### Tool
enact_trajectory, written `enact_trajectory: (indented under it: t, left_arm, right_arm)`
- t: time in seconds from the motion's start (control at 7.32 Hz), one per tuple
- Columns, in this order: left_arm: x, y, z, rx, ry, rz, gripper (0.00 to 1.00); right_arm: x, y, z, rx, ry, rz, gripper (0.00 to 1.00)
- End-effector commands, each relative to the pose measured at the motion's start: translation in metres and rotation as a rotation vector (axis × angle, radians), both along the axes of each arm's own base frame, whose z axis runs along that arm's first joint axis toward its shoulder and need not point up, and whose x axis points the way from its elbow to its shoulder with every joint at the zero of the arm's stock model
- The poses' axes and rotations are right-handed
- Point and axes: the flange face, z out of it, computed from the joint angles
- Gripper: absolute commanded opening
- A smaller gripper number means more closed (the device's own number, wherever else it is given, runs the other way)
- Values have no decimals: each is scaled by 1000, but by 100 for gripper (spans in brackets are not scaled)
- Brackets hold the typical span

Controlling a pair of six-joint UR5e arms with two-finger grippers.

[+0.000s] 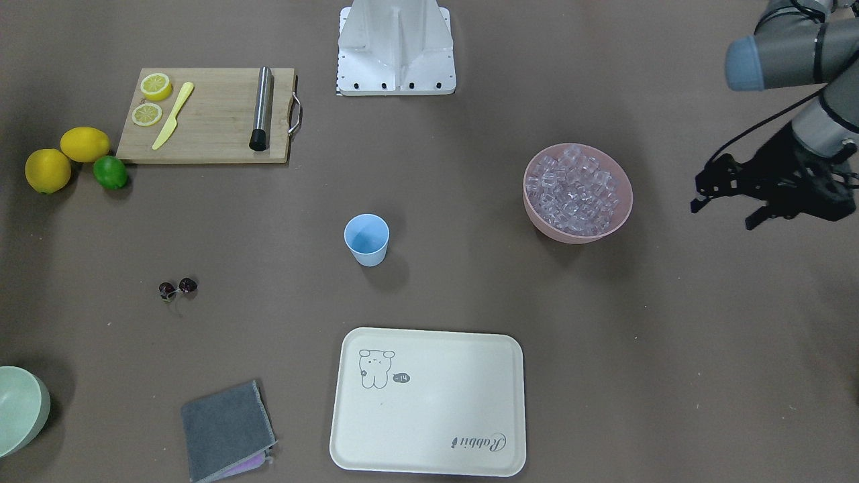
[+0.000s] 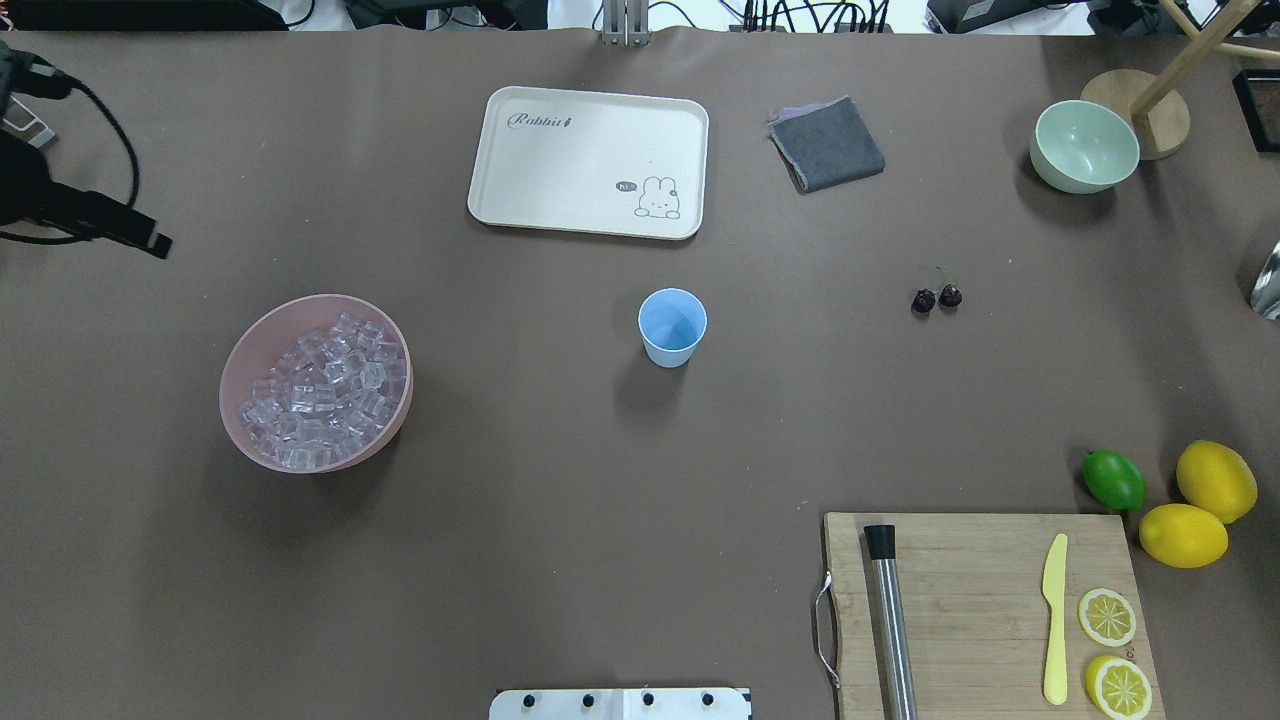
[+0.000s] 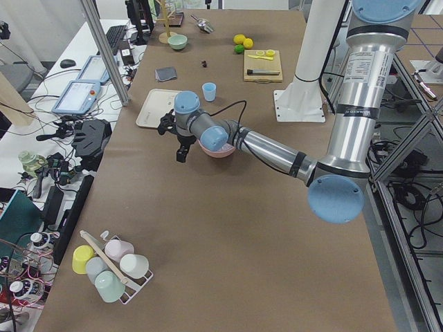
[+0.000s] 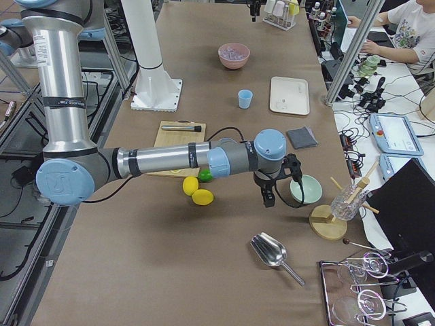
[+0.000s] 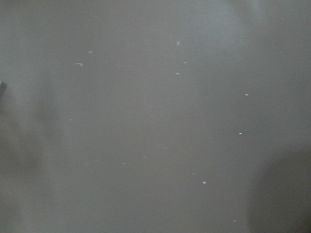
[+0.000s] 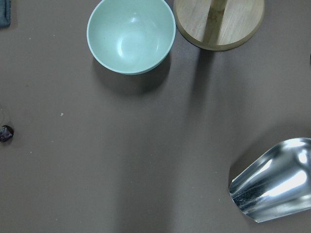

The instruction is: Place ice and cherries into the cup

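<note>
An ice cube in the middle of the heap (image 1: 579,188) in the pink bowl is next for my left gripper, which should go there and close on it.
The light blue cup (image 1: 366,239) stands upright and empty at the table's middle; it also shows in the overhead view (image 2: 672,326). The ice (image 1: 574,191) is heaped in a pink bowl (image 1: 570,235) to the cup's side. The two joined cherries (image 1: 178,288) lie on the table on the other side of the cup (image 2: 936,298). My left gripper (image 1: 723,215) is open and empty, hovering beyond the pink bowl at the table's end. My right gripper (image 4: 279,190) hovers open near the green bowl.
A cream tray (image 1: 429,402) lies beyond the cup. A cutting board (image 1: 208,117) holds lemon slices, a yellow knife and a metal rod. Two lemons and a lime (image 1: 109,172) lie beside it. A green bowl (image 6: 131,36), metal scoop (image 6: 272,184), wooden stand (image 6: 218,22) and grey cloth (image 2: 826,143) are nearby.
</note>
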Motion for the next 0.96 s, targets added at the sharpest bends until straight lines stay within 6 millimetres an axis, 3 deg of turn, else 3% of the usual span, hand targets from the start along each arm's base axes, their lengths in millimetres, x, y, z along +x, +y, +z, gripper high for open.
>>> enact_trajectory:
  t: [0.0,0.27,0.41,0.68,0.82]
  left_arm:
    - [58,37,-65,-82,50,6,98]
    - [110,71,-68,-89,5,2,98]
    - [120,84,-51,-101,-24,22,97]
    - [148,103,-42,-90,-66,35,97]
    - [149,103,-40,-88,-71,37,97]
  right_arm:
    - [0,0,1,-3,-1,0,100]
    - [0,1,5,-10,-1,0,100]
    - [0,1,5,-10,-1,0,100]
    - [-1,1,6,-12,-1,-1,100]
    - [0,1,6,-11,0,-1,100]
